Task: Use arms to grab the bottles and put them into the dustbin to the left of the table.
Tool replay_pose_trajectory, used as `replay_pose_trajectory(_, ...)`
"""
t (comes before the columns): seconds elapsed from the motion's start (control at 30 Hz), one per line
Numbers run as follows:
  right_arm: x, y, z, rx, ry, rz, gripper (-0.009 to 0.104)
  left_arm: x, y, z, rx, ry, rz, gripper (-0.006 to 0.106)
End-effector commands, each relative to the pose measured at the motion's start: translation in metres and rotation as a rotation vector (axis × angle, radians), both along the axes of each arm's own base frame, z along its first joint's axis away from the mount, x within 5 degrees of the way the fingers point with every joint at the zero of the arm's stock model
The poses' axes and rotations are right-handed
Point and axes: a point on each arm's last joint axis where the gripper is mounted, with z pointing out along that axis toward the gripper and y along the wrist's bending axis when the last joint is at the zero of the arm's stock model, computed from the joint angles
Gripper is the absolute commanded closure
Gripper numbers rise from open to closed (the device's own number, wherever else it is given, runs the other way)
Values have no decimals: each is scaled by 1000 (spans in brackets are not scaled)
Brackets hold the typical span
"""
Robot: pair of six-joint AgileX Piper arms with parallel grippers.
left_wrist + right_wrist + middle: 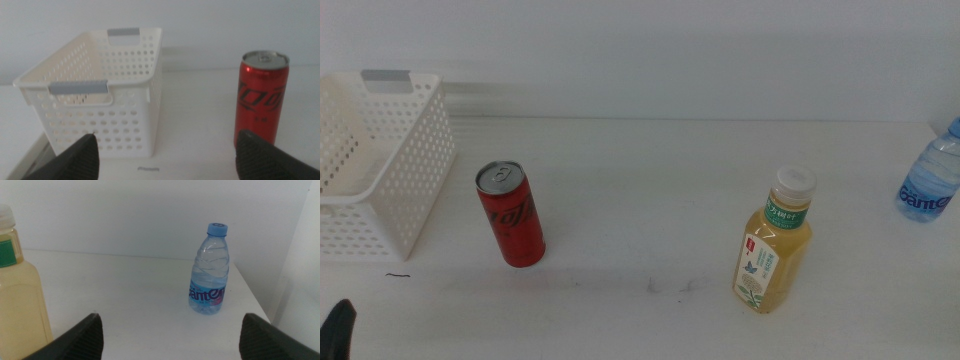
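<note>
Next, my left gripper moves to the red can's middle [515, 222] [260, 102], around its black lettering, and closes there, because this can is the nearest one to the dustbin.
A can and two bottles stand upright on the white table [650, 160]: a slim red can [510, 213] left of centre, a yellow drink bottle [775, 245] right of centre, and a clear water bottle [930, 180] at the far right edge. The white perforated basket [380, 150] sits at the left. My left gripper [170, 157] is open and holds nothing, raised near the front left, facing the basket [95, 95] and the can [261, 97]. My right gripper [172, 337] is open and holds nothing, with the water bottle [210, 272] ahead and the yellow bottle [20, 290] close beside it.
Only a dark tip of the left gripper [338, 325] shows at the bottom left of the middle view; the right arm is out of that view. Faint scuff marks [665, 287] lie near the front. A wall stands behind the table.
</note>
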Motion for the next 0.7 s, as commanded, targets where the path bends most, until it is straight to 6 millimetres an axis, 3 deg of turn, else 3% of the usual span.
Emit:
replay_pose_trajectory(0.0, 0, 0, 0, -5, -7, -7, 23, 0, 0, 4, -6, -43, -5, 7)
replay_pose_trajectory(0.2, 0, 0, 0, -5, -7, -7, 23, 34, -11, 7, -29, 0, -126, 7)
replay_pose_trajectory(0.4, 0, 0, 0, -5, -7, -7, 23, 76, -35, -11, -19, 56, -267, 7)
replay_pose_trajectory(0.67, 0, 0, 0, -2, -7, -7, 23, 98, -48, -30, -28, 31, -311, 7)
